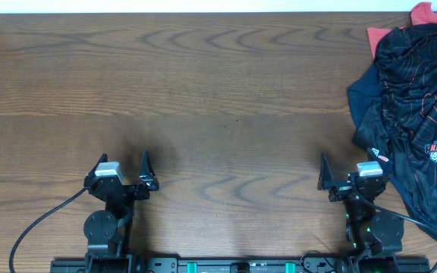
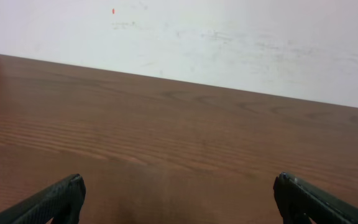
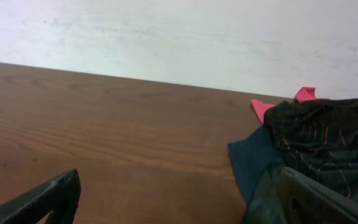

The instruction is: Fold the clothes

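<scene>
The black T-shirt's edge (image 1: 359, 139) (image 3: 248, 205) beside the bare wood, close to the small white label, will be gripped by my right gripper.
A black sports T-shirt (image 1: 416, 114) with thin orange contour lines and a small chest logo lies crumpled at the table's right edge. It also shows in the right wrist view (image 3: 328, 143), ahead and to the right. My right gripper (image 1: 349, 168) is open and empty, just left of the shirt's lower edge; its right finger sits beside the cloth in the right wrist view (image 3: 179, 193). My left gripper (image 1: 124, 165) is open and empty over bare wood at the front left, far from the shirt; it also shows in the left wrist view (image 2: 179, 196).
A red-pink cloth (image 1: 423, 14) pokes out behind the shirt at the back right, also in the right wrist view (image 3: 272, 107). A dark blue cloth (image 3: 253, 168) lies under the shirt's left side. The brown wooden table (image 1: 203, 91) meets a white wall at the back.
</scene>
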Controlling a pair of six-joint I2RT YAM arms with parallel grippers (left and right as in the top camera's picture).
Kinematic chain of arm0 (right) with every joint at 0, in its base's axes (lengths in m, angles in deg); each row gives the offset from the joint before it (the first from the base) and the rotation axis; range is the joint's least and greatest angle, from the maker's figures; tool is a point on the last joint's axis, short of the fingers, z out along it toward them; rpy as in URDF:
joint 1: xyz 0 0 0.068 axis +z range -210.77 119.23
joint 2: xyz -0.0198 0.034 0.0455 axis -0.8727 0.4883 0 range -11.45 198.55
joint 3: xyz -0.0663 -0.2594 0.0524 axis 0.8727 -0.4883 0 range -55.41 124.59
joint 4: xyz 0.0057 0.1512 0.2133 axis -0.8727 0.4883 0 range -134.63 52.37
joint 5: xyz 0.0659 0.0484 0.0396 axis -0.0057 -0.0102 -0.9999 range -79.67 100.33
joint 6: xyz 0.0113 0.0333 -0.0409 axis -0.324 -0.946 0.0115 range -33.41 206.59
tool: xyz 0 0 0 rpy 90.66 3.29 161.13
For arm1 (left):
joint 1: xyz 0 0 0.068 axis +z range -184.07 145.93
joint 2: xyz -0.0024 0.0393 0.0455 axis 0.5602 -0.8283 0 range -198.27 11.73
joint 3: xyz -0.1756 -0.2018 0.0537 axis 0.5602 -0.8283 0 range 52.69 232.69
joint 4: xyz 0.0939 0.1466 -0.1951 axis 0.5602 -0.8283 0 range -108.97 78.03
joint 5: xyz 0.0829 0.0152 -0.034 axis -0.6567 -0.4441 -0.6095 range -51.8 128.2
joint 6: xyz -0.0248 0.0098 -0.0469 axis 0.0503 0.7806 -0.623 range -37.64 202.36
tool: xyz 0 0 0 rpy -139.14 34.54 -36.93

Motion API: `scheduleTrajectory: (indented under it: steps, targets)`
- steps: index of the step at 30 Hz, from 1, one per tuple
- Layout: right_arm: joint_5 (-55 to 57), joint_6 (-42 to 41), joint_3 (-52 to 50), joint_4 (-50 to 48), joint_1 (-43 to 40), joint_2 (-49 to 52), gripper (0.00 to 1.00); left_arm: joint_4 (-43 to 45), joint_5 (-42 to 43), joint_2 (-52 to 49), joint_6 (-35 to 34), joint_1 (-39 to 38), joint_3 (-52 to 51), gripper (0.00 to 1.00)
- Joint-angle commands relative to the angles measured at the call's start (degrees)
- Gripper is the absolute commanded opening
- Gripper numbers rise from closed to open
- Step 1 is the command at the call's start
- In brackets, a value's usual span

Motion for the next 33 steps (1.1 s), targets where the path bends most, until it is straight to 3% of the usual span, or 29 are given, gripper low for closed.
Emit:
scheduleTrajectory:
  steps: [1, 14, 24, 29, 33]
  targets:
    - [0.2, 0.5, -0.2, 0.1, -0.6, -0.3, 0.99, -1.3, -0.5, -0.1, -0.3, 0.3, -0.7, 0.98]
    - [-0.5, 0.4, -0.2, -0.4, -0.6, -0.3, 0.99, -1.7, -0.5, -0.1, -0.3, 0.3, -0.7, 0.98]
    - [0.2, -6.8, 1.9, 0.2, -0.6, -0.2, 0.99, 0.2, -0.5, -0.5, -1.4, 0.3, 1.0, 0.98]
    - [4.4, -6.8, 7.6, 4.3, -0.6, 3.4, 0.99, -2.4, -0.4, -6.1, -5.4, 0.3, 5.3, 0.98]
    - [5.1, -6.5, 15.0, 8.2, -0.6, 12.0, 0.99, -5.9, 0.9, -15.1, -5.5, 0.3, 12.7, 0.98]
